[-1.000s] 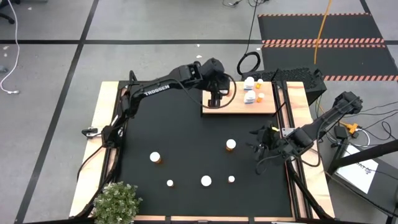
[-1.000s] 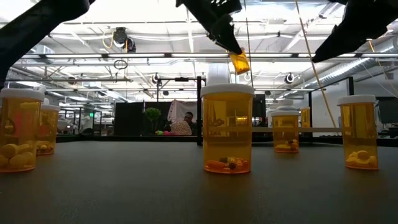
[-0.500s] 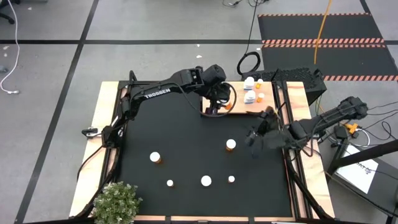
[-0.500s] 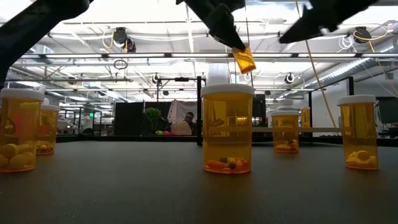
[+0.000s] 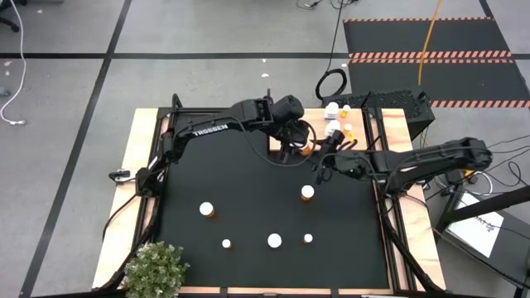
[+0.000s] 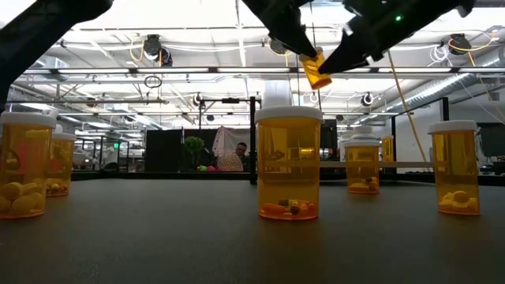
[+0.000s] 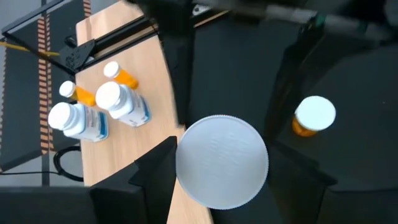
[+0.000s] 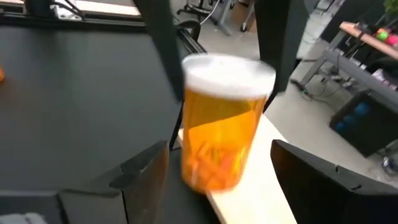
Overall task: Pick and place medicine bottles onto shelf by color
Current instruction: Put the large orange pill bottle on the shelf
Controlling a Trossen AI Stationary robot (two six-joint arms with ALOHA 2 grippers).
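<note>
The tilted bottle is pinched by its white cap in my left gripper, so my right gripper should hold the bottle while my left gripper takes its orange body (image 6: 315, 70).
My left gripper (image 7: 222, 168) is shut on an orange medicine bottle (image 5: 305, 151) with a white cap (image 8: 229, 73). It holds the bottle in the air over the near left corner of the light-wood shelf (image 5: 352, 142). My right gripper (image 8: 224, 180) has come in from the right and is open. Its fingers stand on either side of the bottle's orange body (image 8: 217, 140) without touching it. Two white bottles (image 5: 332, 128) and two small orange ones (image 5: 346, 128) stand on the shelf's far right part. My left gripper pinches the bottle's white cap (image 7: 186, 165) between its two fingers (image 7: 155, 177), one on each side of the rim. The fingers slant down from the table's far left. The bottle hangs below them, tilted (image 6: 316, 69) and clear of shelf and mat.
Several more bottles stand on the black mat (image 5: 240, 182): one just below the grippers (image 5: 307, 192), the others nearer the front edge (image 5: 207, 209), (image 5: 274, 241). A small plant (image 5: 156, 269) sits at the near left corner. A black frame rail (image 5: 377, 165) runs along the right side.
My right gripper has swung in from the table's right edge toward the held bottle and now brackets it. My left gripper has carried the bottle a little toward the right, and the bottle has tipped further.
</note>
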